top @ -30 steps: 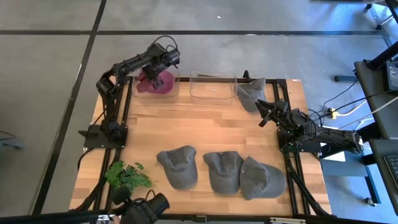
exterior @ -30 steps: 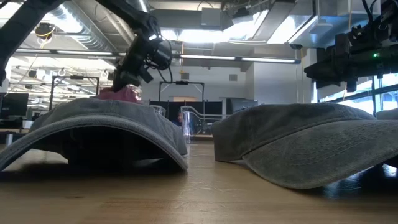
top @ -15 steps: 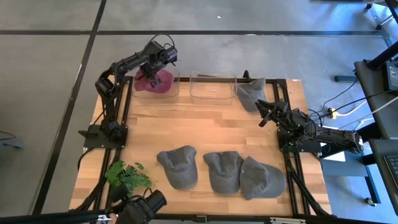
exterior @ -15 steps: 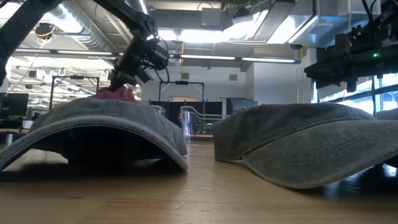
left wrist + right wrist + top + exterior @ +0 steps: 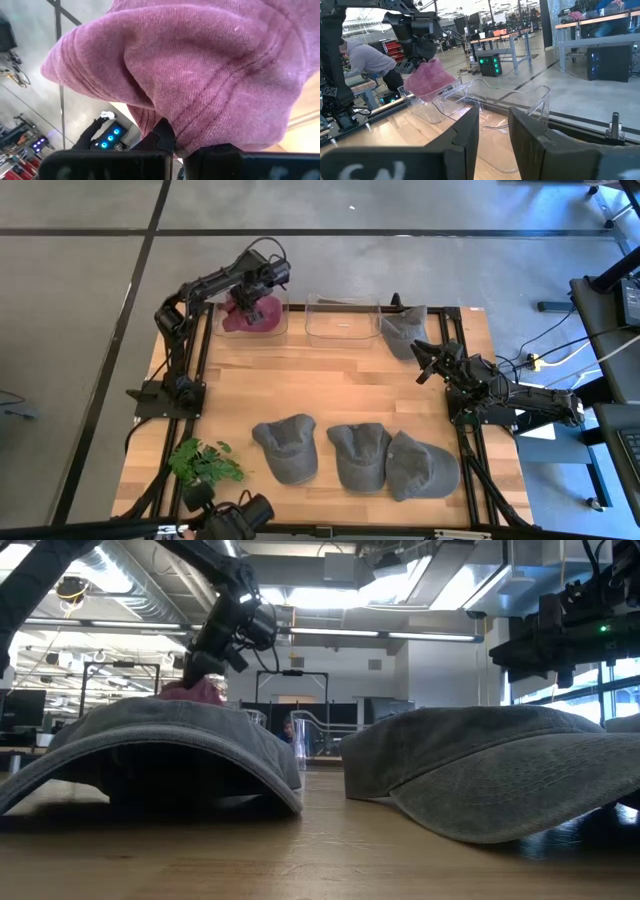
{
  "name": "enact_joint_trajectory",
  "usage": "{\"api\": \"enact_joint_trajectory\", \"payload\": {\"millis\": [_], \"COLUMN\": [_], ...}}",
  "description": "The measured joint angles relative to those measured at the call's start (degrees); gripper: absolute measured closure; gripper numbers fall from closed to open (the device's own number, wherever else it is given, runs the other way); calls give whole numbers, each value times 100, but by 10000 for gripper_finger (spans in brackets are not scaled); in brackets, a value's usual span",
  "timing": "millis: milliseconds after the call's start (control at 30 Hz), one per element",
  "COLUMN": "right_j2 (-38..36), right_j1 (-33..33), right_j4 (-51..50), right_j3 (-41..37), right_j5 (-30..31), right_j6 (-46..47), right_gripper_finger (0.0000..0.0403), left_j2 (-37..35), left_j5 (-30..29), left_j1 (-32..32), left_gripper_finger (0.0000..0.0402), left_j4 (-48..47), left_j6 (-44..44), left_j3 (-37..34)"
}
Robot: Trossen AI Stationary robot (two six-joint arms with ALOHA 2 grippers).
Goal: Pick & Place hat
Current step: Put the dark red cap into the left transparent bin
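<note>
Next, I let go of the maroon hat, now over the far clear bin, with my left gripper in its clear bin, at the end (image 5: 233,321) beside the black rail.
My left gripper (image 5: 252,290) hangs over the far-left clear bin (image 5: 222,330), shut on a maroon hat (image 5: 254,313). The hat also shows in the low view (image 5: 196,690), behind a grey hat, and in the right wrist view (image 5: 427,77). My right gripper (image 5: 424,362) waits open near the table's right edge, touching nothing. Three grey hats lie crown up along the near edge (image 5: 286,448) (image 5: 359,456) (image 5: 421,467). A further grey hat (image 5: 402,330) rests beside the second clear bin (image 5: 342,322). My left gripper pinches a bunched fold of the maroon hat's cloth (image 5: 192,132) between its two fingers (image 5: 165,142). The fingers come from above, pointing down. The hat hangs slack below them, over the bin; whether its lower edge (image 5: 420,95) touches the bin, I cannot tell.
A small green plant (image 5: 205,463) stands at the near-left corner. Bare wood (image 5: 330,385) lies between the bins and the row of grey hats. A person in grey (image 5: 367,60) bends over beyond the table's far left side.
My left gripper, with the maroon hat, swung a little toward the table's far-left corner and came back. It stands about where it was a second ago and is still shut on the hat.
</note>
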Motion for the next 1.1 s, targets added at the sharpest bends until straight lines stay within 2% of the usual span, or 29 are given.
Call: {"api": "enact_joint_trajectory", "payload": {"millis": [533,800,967,1100], "right_j2": [0,0,0,0], "right_j1": [-2,-2,-1,-2], "right_j4": [1,0,2,0], "right_j3": [-1,0,0,0], "right_j5": [0,0,-4,-2], "right_j6": [-2,0,1,-5], "right_gripper_finger": [297,297,297,297], "left_j2": [-331,-323,-323,-323], "left_j5": [277,30,89,-169], "left_j1": [-396,-120,156,309], "left_gripper_finger": [393,393,393,393], "left_j4": [0,2,1,-2], "left_j6": [-202,-202,-212,-206], "left_j3": [3,-194,-604,-924]}}
